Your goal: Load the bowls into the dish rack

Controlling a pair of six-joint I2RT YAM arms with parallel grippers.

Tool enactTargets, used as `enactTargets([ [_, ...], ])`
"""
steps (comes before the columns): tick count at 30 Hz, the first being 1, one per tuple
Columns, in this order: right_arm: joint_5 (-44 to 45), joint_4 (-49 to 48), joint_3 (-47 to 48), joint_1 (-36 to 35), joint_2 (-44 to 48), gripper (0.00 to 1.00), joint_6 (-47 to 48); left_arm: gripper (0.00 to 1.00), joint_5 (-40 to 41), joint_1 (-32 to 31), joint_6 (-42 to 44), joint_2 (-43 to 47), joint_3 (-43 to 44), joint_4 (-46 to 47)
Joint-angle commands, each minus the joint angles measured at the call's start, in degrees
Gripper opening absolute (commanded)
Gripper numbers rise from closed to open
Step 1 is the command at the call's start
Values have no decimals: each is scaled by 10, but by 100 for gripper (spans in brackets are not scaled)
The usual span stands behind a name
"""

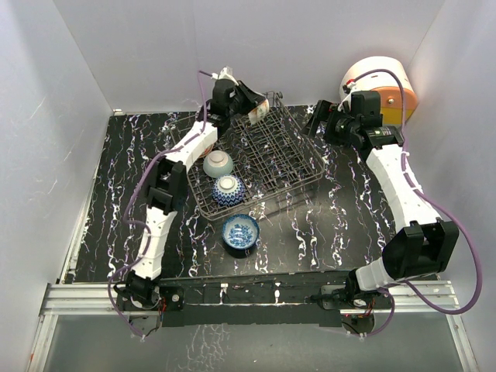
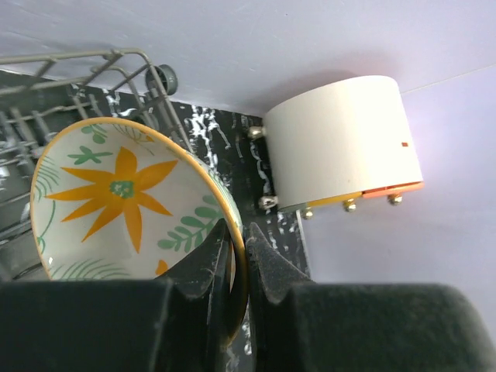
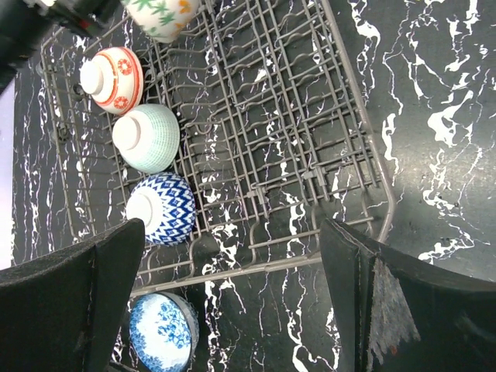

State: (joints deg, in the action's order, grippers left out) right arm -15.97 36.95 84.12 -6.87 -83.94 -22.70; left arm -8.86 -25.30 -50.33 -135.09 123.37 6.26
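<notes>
My left gripper has the yellow-orange floral bowl. It will let go of it at the dish rack's back end (image 1: 250, 132), next to the orange-red bowl.
My left gripper (image 2: 246, 248) is shut on the rim of the yellow-orange floral bowl (image 2: 116, 201) and holds it over the far right corner of the dish rack (image 1: 271, 159); the pair shows from above (image 1: 260, 110). Three bowls rest in the rack's left row with undersides showing: orange-red (image 3: 114, 79), grey-green (image 3: 146, 138) and blue-white diamond (image 3: 161, 208). A blue-white bowl (image 1: 241, 232) stands upright on the table in front of the rack. My right gripper (image 3: 232, 294) is open and empty, high over the rack's right side (image 1: 318, 120).
The round white-orange-yellow drawer unit (image 1: 387, 85) stands at the back right by the wall, also in the left wrist view (image 2: 341, 143). The black marbled table (image 1: 325, 225) lies around the rack. White walls close in the back and sides.
</notes>
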Motion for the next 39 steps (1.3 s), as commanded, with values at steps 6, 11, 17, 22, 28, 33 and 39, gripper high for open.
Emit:
enactTargets([
  [6,-20,-44,-5,44,13,99,0,0,-67,3,-220,-151,154,148],
  [11,-20,-43,-6,57,12,99,4,0,-62,4,-251,-189,169,159],
  [17,-24,-43,-10,65,6,99,4,0,-68,6,-307,-214,155,224],
  [22,-27,-43,-13,67,-2,99,4,0,-64,9,-331,-202,129,271],
  [28,-33,-45,-16,67,-7,99,2,0,-69,11,-349,-207,109,274],
  [33,-38,-44,-17,67,-9,99,3,0,-61,18,-328,-159,13,246],
  [39,-50,-45,-24,67,-11,99,-1,0,-55,31,-294,-107,-91,216],
])
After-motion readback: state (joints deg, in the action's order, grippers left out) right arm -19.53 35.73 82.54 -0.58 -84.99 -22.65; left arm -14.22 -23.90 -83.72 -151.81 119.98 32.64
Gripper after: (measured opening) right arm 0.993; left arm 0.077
